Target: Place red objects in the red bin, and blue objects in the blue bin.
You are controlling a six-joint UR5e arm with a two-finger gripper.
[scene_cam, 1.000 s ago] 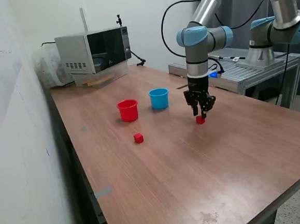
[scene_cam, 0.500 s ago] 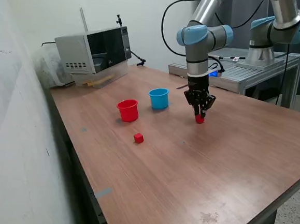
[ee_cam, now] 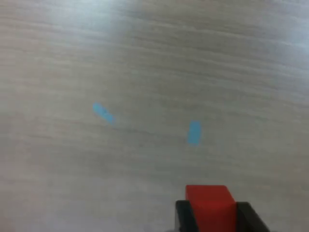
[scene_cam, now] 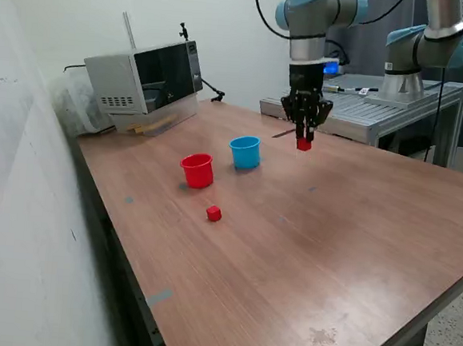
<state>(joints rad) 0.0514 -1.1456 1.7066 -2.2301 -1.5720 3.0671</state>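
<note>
The robot's gripper will release the small red cube inside the red cup [scene_cam: 197,173] that stands next to the light blue cup.
My gripper [scene_cam: 304,139] is shut on a small red cube [scene_cam: 303,144] and holds it well above the table, to the exterior view's right of the light blue cup [scene_cam: 245,152]. In the wrist view the red cube [ee_cam: 210,207] sits between the two dark fingertips [ee_cam: 182,216]. The red cup [scene_cam: 197,170] stands on the table to the exterior view's left of the blue cup. A second red cube [scene_cam: 214,213] lies on the table in front of the red cup. No dark blue cubes are in view.
A microwave [scene_cam: 145,76] stands at the back on the exterior view's left. A second robot arm [scene_cam: 430,44] is mounted on a metal bench [scene_cam: 381,113] behind the table. Two small blue marks [ee_cam: 194,132] are on the wood tabletop [scene_cam: 330,245].
The gripper closed on the red cube on the table and lifted it up and slightly toward the back. The cups and the other red cube have not moved.
</note>
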